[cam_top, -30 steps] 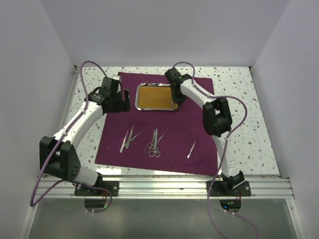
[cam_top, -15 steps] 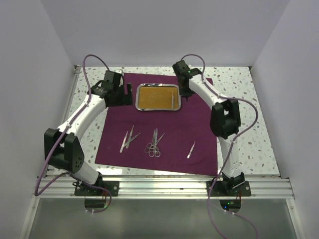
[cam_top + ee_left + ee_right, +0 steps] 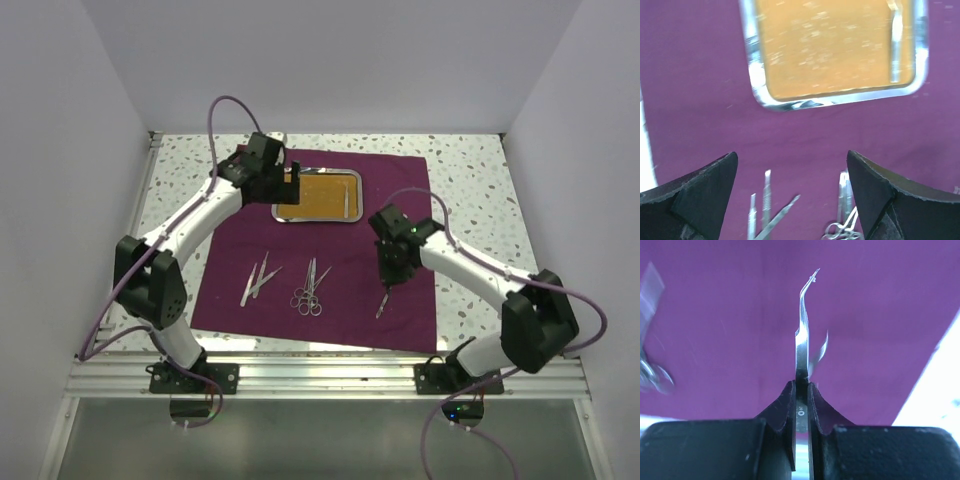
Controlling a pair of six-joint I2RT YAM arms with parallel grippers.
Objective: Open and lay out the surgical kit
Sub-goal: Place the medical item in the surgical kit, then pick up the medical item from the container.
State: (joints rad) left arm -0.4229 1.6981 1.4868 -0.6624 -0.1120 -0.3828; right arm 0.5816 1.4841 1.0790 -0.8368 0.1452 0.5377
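Observation:
My left gripper should grip the middle of the slim silver tool (image 3: 346,201) (image 3: 896,42) in the steel tray, because that tool still needs to be laid out.
The surgical kit lies spread out on its dark purple cloth (image 3: 340,255). At the cloth's far side is the steel tray (image 3: 315,219), amber inside, with one slim silver tool (image 3: 347,201) in it. My left gripper (image 3: 288,186) hovers open at the tray's left rim (image 3: 756,75), nothing between its fingers. My right gripper (image 3: 388,278) hangs over the cloth's right part, shut on a slim silver instrument (image 3: 802,335) with a bent tip. Just below it lies another slim tool (image 3: 383,300). Tweezers (image 3: 256,280) and scissors (image 3: 308,295) rest on the cloth's near middle.
The cloth sits on a speckled white tabletop (image 3: 480,180) enclosed by pale walls at left, right and back. A metal rail (image 3: 330,375) carrying both arm bases runs along the near edge. Purple cables loop above each arm.
My right arm has swung from the tray's right rim down to the cloth's right front, carrying a silver instrument. My left gripper has moved right, up to the tray's left rim.

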